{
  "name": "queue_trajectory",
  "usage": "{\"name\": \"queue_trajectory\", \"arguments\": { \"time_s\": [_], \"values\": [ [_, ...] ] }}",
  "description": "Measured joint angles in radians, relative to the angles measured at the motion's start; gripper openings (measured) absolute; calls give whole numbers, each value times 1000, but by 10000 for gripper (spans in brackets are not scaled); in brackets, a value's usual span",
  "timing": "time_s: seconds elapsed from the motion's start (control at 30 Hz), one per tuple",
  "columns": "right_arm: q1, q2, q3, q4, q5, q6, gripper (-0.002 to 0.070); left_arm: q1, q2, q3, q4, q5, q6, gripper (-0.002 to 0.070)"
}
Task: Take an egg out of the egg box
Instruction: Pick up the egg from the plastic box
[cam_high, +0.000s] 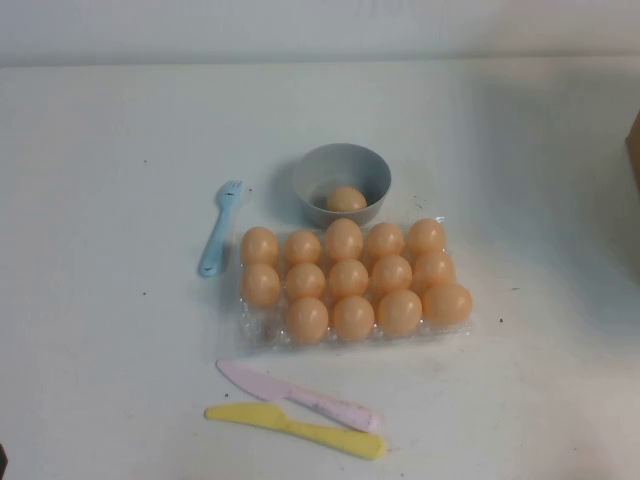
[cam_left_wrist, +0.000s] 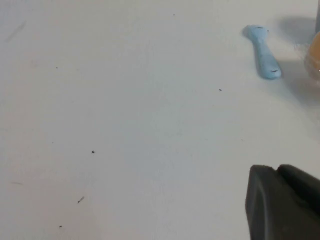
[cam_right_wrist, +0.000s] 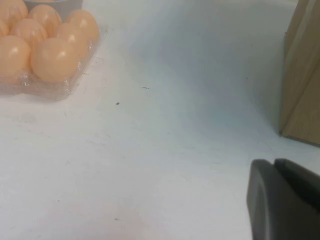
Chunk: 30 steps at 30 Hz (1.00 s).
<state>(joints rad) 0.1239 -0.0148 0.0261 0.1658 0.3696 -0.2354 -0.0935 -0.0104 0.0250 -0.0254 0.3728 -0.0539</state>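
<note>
I should close my right gripper around the sides of the front corner egg (cam_high: 447, 305) (cam_right_wrist: 54, 60) in the egg box, the one that is closest to the brown cardboard box.
The clear plastic egg box (cam_high: 262, 328) lies mid-table and holds several pale orange eggs (cam_high: 348, 278); its front left cup is empty. One more egg (cam_high: 346, 199) lies in the grey bowl (cam_high: 318, 168) just behind the box. Neither gripper shows in the high view. My left gripper (cam_left_wrist: 276, 168) is shut and empty, high over bare table left of the box. My right gripper (cam_right_wrist: 273, 161) is shut and empty, over bare table right of the box. The box's right corner (cam_right_wrist: 67, 86) with its eggs (cam_right_wrist: 54, 60) shows in the right wrist view.
A blue fork (cam_high: 218, 230) lies left of the box and shows in the left wrist view (cam_left_wrist: 262, 52). A pink knife (cam_high: 300, 396) and a yellow knife (cam_high: 295, 428) lie in front. A brown cardboard box (cam_right_wrist: 300, 75) stands at the right edge.
</note>
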Motion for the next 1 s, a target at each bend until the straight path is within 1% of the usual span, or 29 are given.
{"name": "queue_trajectory", "arguments": {
  "time_s": [0.17, 0.27, 0.43, 0.5, 0.53, 0.63, 0.67, 0.73, 1.0],
  "values": [
    [0, 0, 0, 10, 0, 0, -17, 0, 0, 0, 0, 0, 0, -3],
    [0, 0, 0, 106, 0, 0, -17, 0, 0, 0, 0, 0, 0, -3],
    [0, 0, 0, 426, -50, 0, -17, 0, 0, 0, 0, 0, 0, -3],
    [0, 0, 0, 612, -80, 0, -17, 0, 0, 0, 0, 0, 0, -3],
    [0, 0, 0, 736, -94, 0, -17, 0, 0, 0, 0, 0, 0, -3],
    [0, 0, 0, 968, -144, 0, -17, 0, 0, 0, 0, 0, 0, -3],
    [0, 0, 0, 1009, -159, 0, -17, 0, 0, 0, 0, 0, 0, -3],
    [0, 0, 0, 1060, -186, 0, -17, 0, 0, 0, 0, 0, 0, -3],
    [0, 0, 0, 1092, -205, 0, -17, 0, 0, 0, 0, 0, 0, -3]
  ]
}}
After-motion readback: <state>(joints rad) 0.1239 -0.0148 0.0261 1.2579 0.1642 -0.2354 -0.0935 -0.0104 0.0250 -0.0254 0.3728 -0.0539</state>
